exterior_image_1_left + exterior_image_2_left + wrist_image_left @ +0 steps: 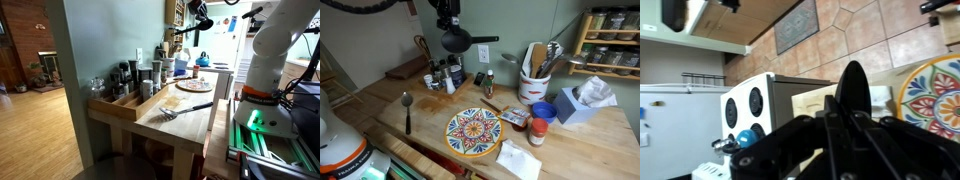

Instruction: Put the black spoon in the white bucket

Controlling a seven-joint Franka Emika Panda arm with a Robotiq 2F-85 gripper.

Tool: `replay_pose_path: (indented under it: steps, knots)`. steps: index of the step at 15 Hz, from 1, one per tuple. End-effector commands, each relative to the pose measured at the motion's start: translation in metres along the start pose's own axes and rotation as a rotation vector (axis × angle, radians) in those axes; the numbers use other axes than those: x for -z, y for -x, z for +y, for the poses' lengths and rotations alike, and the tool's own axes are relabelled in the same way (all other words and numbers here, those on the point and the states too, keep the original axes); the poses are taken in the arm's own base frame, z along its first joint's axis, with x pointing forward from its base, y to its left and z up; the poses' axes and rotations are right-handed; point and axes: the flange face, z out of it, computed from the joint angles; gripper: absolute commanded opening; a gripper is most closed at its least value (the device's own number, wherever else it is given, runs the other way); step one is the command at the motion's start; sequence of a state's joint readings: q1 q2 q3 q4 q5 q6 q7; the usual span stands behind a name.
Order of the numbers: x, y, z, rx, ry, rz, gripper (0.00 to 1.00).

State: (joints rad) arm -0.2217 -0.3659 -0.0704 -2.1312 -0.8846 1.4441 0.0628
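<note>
Next, my gripper lets go of the black spoon among the utensils in the white bucket [171, 60], close to the back edge of the table.
My gripper [448, 24] is raised high above the back of the wooden table and is shut on the black spoon [457, 40]. The spoon's wide dark bowl hangs under the fingers and its handle points sideways. In an exterior view the gripper [197, 14] holds the spoon [190, 33] near the top of the frame. In the wrist view the spoon's bowl [853, 88] stands up between the closed fingers [845, 118]. The white bucket [532, 90], with several utensils in it, stands on the table to the right of and well below the gripper.
A patterned round plate [473, 132] lies at the table's front, and also shows in an exterior view [195, 85]. A silver-grey utensil [407, 110] lies to its left. Jars and bottles [445, 75], a blue cup [543, 111], a tissue box [582, 102] and a spice rack [610, 35] stand around.
</note>
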Motion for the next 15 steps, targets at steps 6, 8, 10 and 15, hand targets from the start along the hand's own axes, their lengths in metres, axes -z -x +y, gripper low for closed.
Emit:
replay_pose_path:
  steps: [6,8,10,15]
  knots:
    - [-0.028,-0.075,-0.006,0.131,0.479,0.01,0.01]
    - [-0.033,-0.093,-0.015,0.176,0.586,0.017,0.01]
    - [-0.04,-0.11,-0.021,0.221,0.695,0.021,0.01]
    - [-0.061,-0.14,-0.038,0.362,0.91,0.065,0.01]
